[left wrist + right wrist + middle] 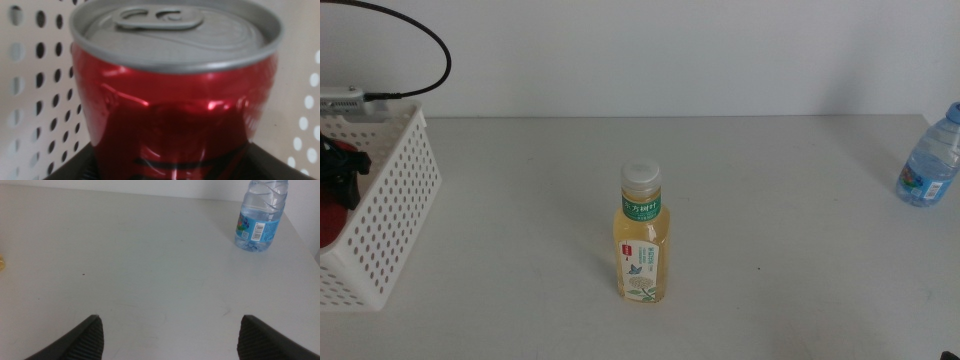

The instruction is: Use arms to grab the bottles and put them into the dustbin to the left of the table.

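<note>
The red soda can will leave my left gripper on the white dustbin's bottom, between its holed sides [344, 210].
My left gripper [342, 165] is inside the white perforated dustbin [395, 215] at the table's left end. In the left wrist view the left gripper [170, 157] is shut on the red soda can [170, 100], which stands upright between its jaws with the dustbin's holed walls [40, 90] behind. The can shows red in the bin [328, 215]. The yellow tea bottle [642, 235] stands upright mid-table. The small water bottle [930, 160] stands at the far right. My right gripper [170, 330] is open and empty over bare table, short of the water bottle [257, 217]. It is out of the middle view.
The pale grey-white table [780, 250] runs between the tea bottle and the water bottle. A black cable [425, 60] loops above the dustbin against the white wall. A sliver of the tea bottle [1, 262] shows at the edge of the right wrist view.
</note>
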